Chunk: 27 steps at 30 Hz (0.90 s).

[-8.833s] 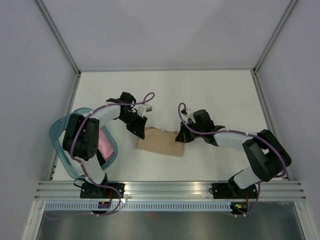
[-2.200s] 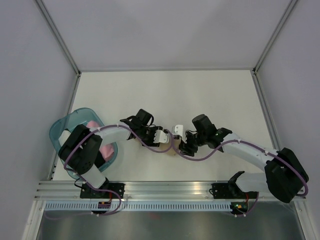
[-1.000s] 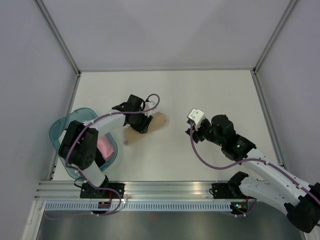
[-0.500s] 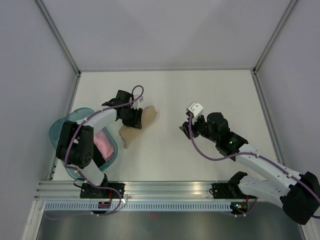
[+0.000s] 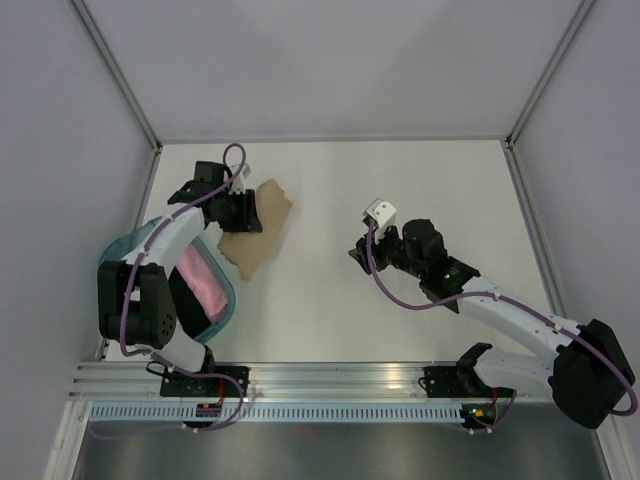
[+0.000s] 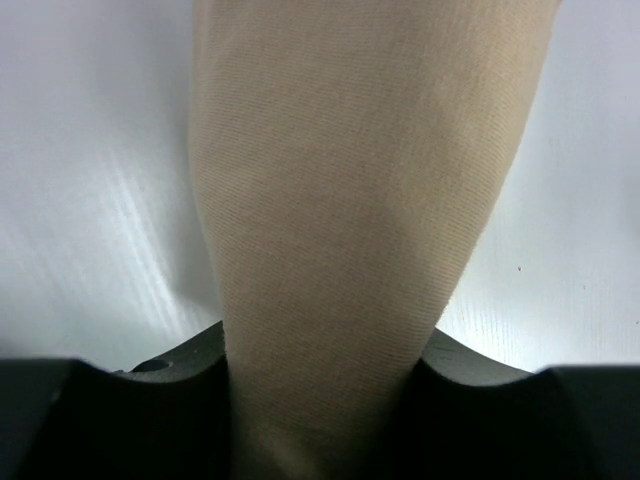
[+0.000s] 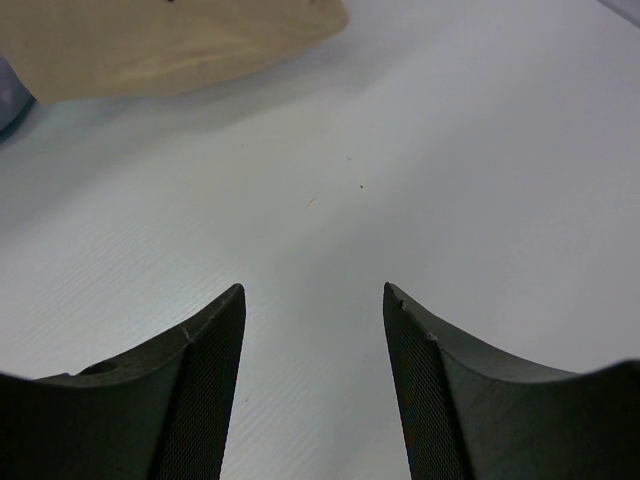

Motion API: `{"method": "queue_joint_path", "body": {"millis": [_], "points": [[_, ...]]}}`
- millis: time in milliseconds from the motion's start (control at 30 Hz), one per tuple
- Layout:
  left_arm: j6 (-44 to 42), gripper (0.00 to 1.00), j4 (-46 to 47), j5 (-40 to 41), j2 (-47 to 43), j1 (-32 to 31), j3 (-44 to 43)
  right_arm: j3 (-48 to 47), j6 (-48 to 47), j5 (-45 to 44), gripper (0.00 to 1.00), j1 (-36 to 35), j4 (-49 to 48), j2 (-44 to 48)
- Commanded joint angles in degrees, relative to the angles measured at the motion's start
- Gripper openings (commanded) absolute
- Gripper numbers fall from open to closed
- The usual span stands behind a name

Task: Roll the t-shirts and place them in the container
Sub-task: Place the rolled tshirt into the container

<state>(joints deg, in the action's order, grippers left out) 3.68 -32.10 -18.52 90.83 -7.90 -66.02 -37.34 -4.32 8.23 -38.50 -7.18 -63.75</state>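
My left gripper should release the tan t-shirt in the teal basket, setting it free on the pink t-shirt's far end (image 5: 190, 267).
A rolled tan t-shirt (image 5: 258, 226) hangs from my left gripper (image 5: 243, 212), just right of the teal basket (image 5: 112, 262) and over the table's left side. Seen from the left wrist, the tan roll (image 6: 350, 200) fills the gap between the dark jaws, and my left gripper (image 6: 325, 345) is shut on it. A pink t-shirt (image 5: 200, 285) lies in the basket. My right gripper (image 5: 358, 252) is at mid-table, well right of the roll. In its wrist view the right gripper (image 7: 313, 295) stands open over bare table, with the tan t-shirt (image 7: 170, 40) far ahead at top left.
The basket sits at the table's left edge, beside the left arm; a sliver of its rim (image 7: 8, 100) shows in the right wrist view. White walls and metal posts enclose the table on three sides.
My left gripper has carried the tan roll up and to the left, toward the basket. The right gripper has drifted a little left and opened.
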Motion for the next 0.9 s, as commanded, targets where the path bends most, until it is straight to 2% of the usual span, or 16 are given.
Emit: {"method": "queue_joint_path", "body": {"millis": [0,200,367,633,867], "points": [[3.1,0.31,-3.0,-0.2,-6.2,3.8,-3.5,-4.2,-1.0,3.5,0.63,0.0,-5.0,-3.9],[3.4,0.31,-7.0,5.2,-14.4,7.8,-4.5,-10.2,-1.7,9.4,0.64,0.0,-8.5,-12.8],[1.6,0.32,-9.8,12.2,-20.8,13.8,-5.5,-13.5,-0.6,13.5,0.64,-0.1,-11.7,-18.2],[-1.5,0.33,-12.2,23.7,-31.2,22.3,-0.3,-14.3,0.2,16.5,0.64,-0.1,-14.1,-21.2],[-0.6,0.34,-14.5,26.9,-32.0,32.2,3.6,-12.6,-1.1,17.2,0.64,-0.1,-14.0,-21.1]]}}
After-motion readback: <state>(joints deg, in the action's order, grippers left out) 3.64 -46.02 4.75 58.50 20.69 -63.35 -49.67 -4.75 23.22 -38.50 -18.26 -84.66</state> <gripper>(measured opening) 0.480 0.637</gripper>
